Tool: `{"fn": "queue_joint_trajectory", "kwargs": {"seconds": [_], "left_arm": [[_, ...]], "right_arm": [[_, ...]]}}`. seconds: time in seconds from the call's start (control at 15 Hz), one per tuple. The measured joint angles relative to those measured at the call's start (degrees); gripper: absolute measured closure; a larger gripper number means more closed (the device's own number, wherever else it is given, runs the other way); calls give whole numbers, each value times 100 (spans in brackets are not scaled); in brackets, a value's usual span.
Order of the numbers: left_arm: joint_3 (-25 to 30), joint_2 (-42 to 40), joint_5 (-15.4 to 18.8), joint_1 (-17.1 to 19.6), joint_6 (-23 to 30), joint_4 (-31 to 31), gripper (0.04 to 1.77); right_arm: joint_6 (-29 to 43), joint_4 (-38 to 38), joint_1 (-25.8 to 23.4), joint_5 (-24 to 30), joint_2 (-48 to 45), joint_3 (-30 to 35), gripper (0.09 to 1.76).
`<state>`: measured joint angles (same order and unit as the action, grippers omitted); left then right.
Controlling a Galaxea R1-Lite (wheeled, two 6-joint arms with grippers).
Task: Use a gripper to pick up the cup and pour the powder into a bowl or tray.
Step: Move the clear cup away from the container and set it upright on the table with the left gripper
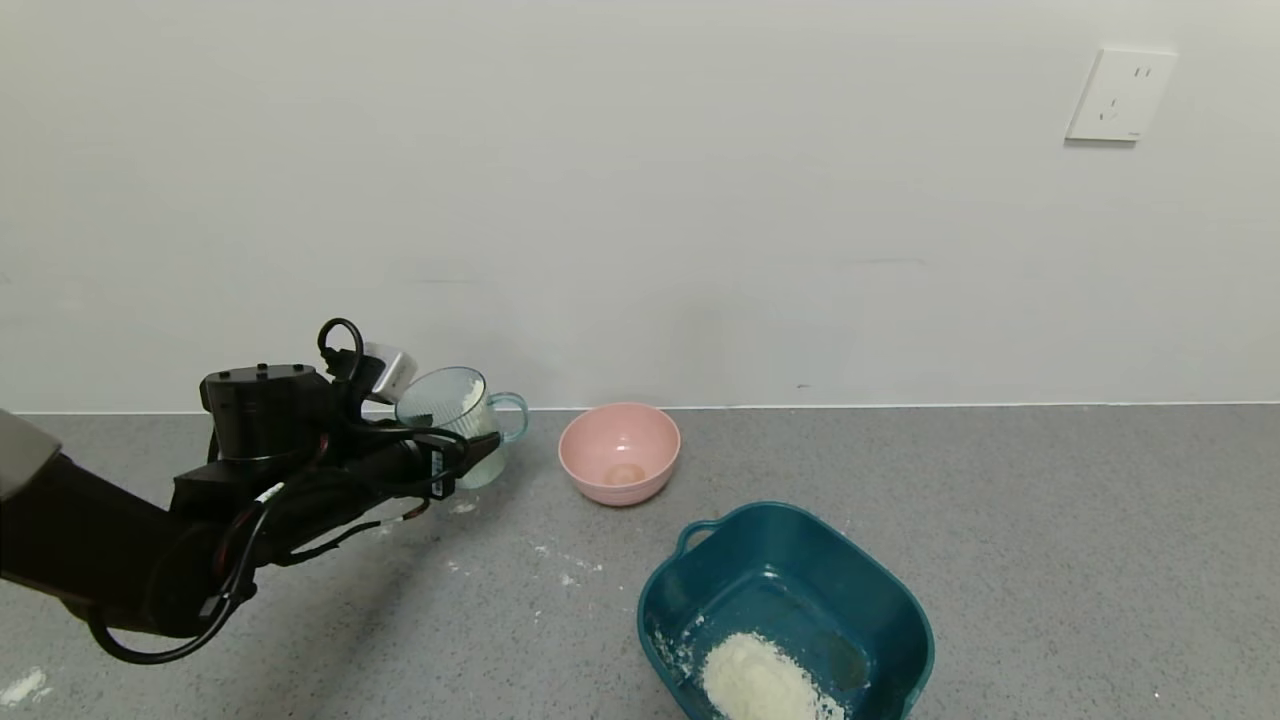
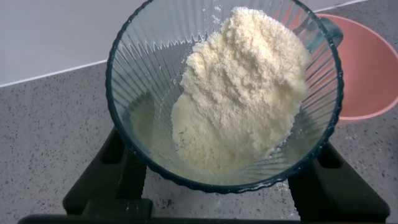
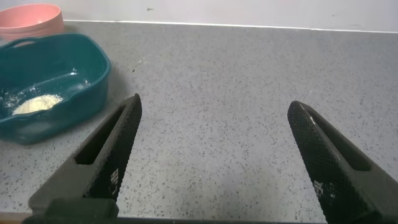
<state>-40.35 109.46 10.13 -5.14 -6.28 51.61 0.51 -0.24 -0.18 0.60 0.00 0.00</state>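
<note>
Next, my left gripper lets go of the cup on the grey counter (image 1: 479, 509) next to the small pink bowl, close to the spilled powder specks. The cup is still tilted above the counter.
My left gripper (image 1: 470, 450) is shut on the cup (image 1: 455, 425), a pale blue-green ribbed mug with a loop handle, and holds it tilted above the counter at the back left. In the left wrist view the cup (image 2: 143, 81) is full of white powder (image 2: 239, 87), with my fingers (image 2: 124, 174) on both sides of it. The dark teal tub (image 1: 880, 600) sits at the front right with a heap of powder (image 1: 760, 680) in it. It also shows in the right wrist view (image 3: 87, 56). My right gripper (image 3: 211, 155) is open and empty over bare counter.
A small pink bowl (image 1: 620, 450) stands next to the cup, between it and the tub, and shows in the left wrist view (image 2: 373, 68). Spilled powder specks (image 1: 560, 565) lie on the grey counter. A white wall runs along the back.
</note>
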Motion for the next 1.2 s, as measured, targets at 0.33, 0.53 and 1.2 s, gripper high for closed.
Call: {"fn": "queue_joint_trajectory", "kwargs": {"seconds": [0.33, 0.53, 1.2], "left_arm": [[-61, 650, 17, 190, 50, 478, 54], [-134, 975, -11, 219, 57, 644, 54], [-347, 1476, -40, 295, 143, 701, 54]], "right_arm": [[1, 0, 0, -5, 0, 0, 14], [0, 0, 0, -5, 0, 0, 14], [4, 2, 0, -5, 0, 0, 14]]}}
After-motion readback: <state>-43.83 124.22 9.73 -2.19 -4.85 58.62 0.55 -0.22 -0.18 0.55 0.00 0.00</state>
